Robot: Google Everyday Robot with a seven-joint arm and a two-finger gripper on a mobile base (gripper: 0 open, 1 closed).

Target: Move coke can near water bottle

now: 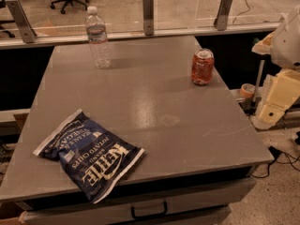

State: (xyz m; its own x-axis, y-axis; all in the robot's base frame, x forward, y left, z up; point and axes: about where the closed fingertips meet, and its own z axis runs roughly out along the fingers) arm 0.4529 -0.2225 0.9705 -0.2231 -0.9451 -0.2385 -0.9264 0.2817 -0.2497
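Observation:
I will next move my gripper to the coke can near the table's edge and close it around the can's middle (202, 68).
The coke can (202, 67) is a red-orange shiny can with a silver top. It stands upright near the table's right edge, toward the back. The water bottle (98, 38) is clear with a white cap and a pale label. It stands upright at the back left of the grey table (154, 102), well apart from the can. My gripper (269, 108) hangs on the cream-coloured arm off the table's right side. It is higher than the can, to the can's right, and holds nothing that shows.
A dark blue Kettle chips bag (89, 153) lies flat at the front left, overhanging the front edge. A glass barrier with metal posts (148, 13) runs behind the table. A tape roll (247, 90) sits beside the table's right edge, and cables lie on the floor at the right.

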